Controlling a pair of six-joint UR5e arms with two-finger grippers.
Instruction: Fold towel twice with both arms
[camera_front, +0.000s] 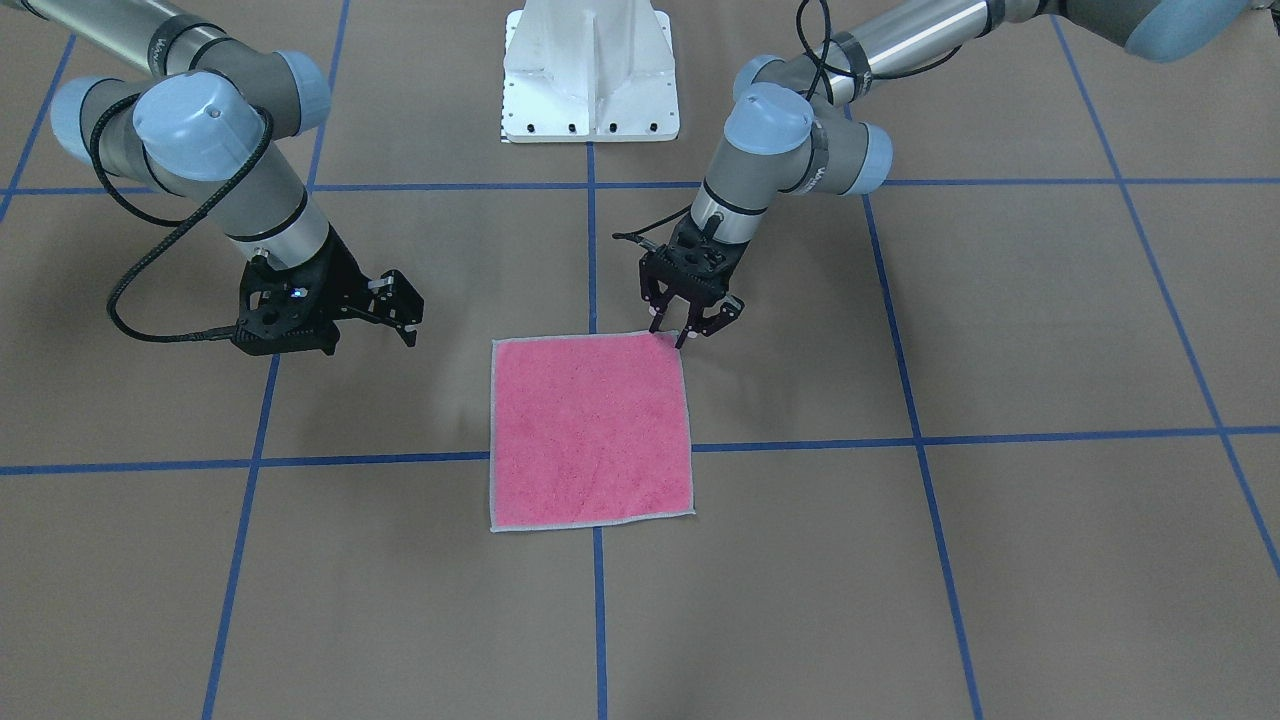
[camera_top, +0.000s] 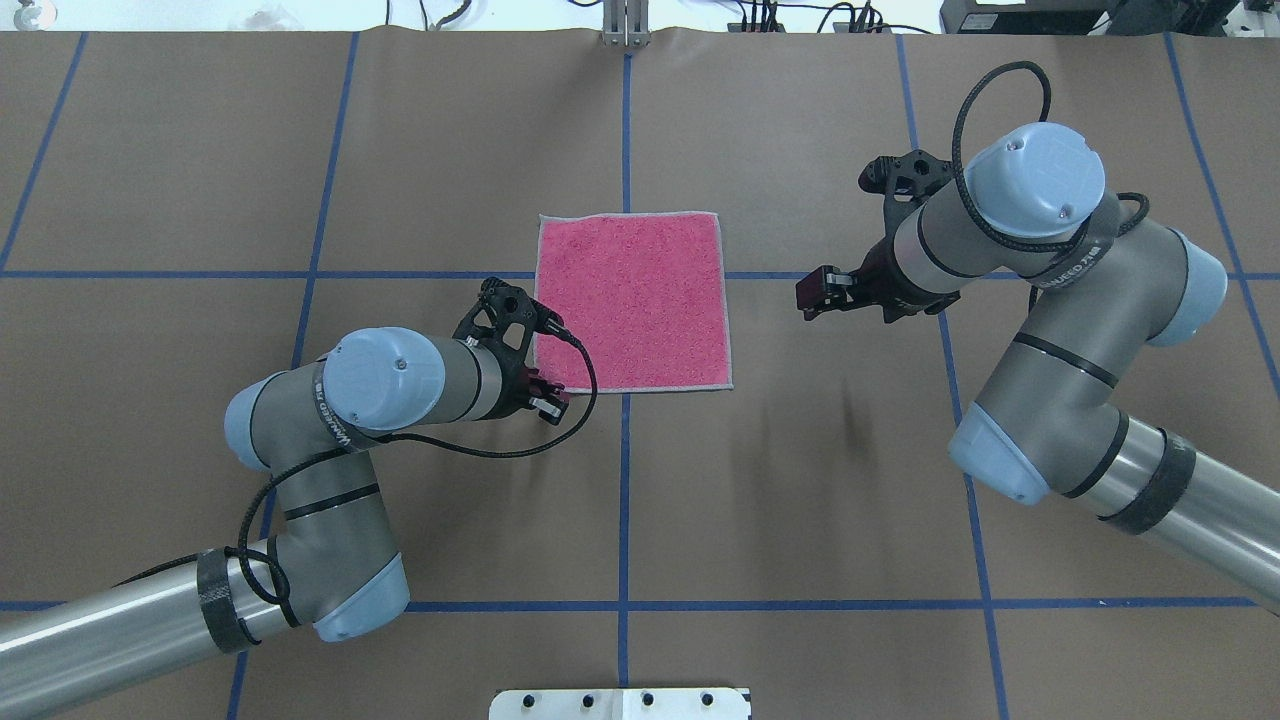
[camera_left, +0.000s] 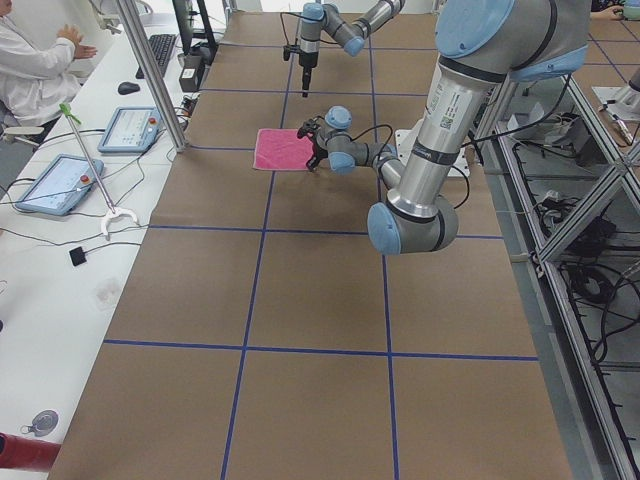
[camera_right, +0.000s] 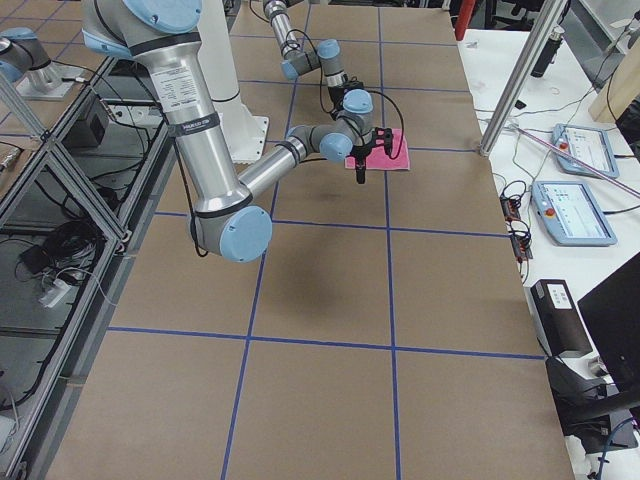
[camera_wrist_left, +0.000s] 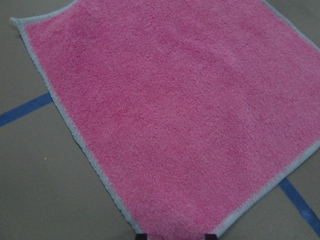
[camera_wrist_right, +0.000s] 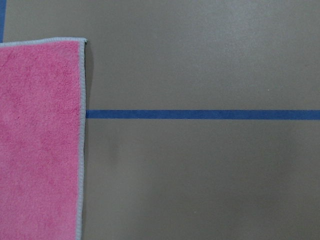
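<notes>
Next, my left gripper should finish closing right where it is, because its open fingers are on either side of the towel's corner (camera_wrist_left: 175, 225).
The towel (camera_front: 590, 430) lies flat and unfolded on the table, pink face up with a light grey border; it also shows in the overhead view (camera_top: 630, 300). My left gripper (camera_front: 690, 325) is open and low at the towel's corner nearest the robot on its left side (camera_top: 552, 398). In the left wrist view the fingertips (camera_wrist_left: 210, 235) sit on either side of that corner. My right gripper (camera_front: 405, 310) is open and empty. It hovers above the bare table, apart from the towel's right edge (camera_top: 815, 295). The right wrist view shows that edge (camera_wrist_right: 82, 150) but no fingers.
The white pedestal base (camera_front: 590, 70) stands at the robot's side of the table. Blue tape lines (camera_front: 800, 442) cross the brown table. Beyond the far edge are tablets (camera_left: 50, 185) and a seated person (camera_left: 40, 60).
</notes>
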